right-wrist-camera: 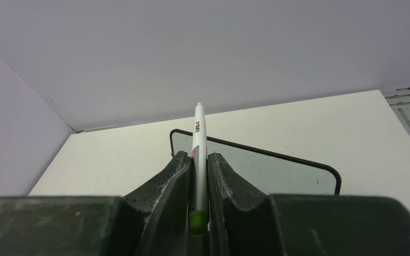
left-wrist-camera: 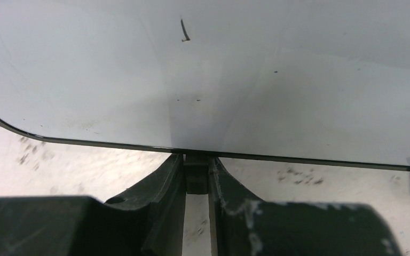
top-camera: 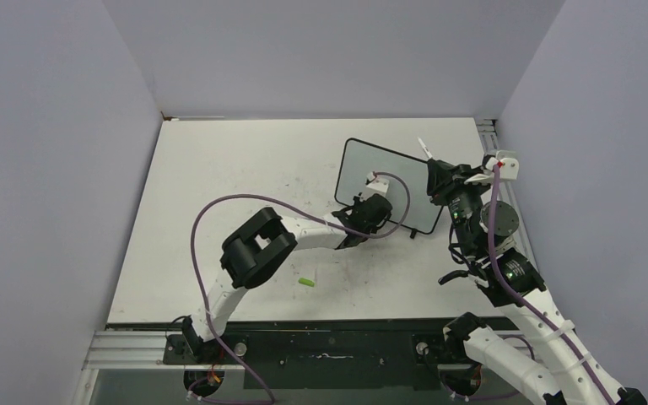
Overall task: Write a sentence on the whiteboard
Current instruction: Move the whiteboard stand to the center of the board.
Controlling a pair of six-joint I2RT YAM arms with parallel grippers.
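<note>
My left gripper will set the whiteboard down and let go near the middle of the white tabletop (top-camera: 348,206), just beyond the small green cap.
The whiteboard (top-camera: 392,164) stands at the table's right middle, black-framed and leaning back. No green sentence shows on it; the left wrist view shows only one short dark stroke (left-wrist-camera: 184,32) on the board (left-wrist-camera: 245,90). My left gripper (top-camera: 361,213) is at the board's near edge, shut on one of its small black feet (left-wrist-camera: 196,173). My right gripper (top-camera: 443,181) is at the board's right edge, above the table, shut on a white marker (right-wrist-camera: 199,138) with a green end. The marker's white end (top-camera: 424,149) sticks out past the fingers. The board also shows beyond it (right-wrist-camera: 277,170).
A small green cap (top-camera: 306,283) lies on the scuffed white tabletop near the front, left of the board. Grey walls close in the table at the back and on both sides. A metal rail (top-camera: 489,135) runs along the right edge.
</note>
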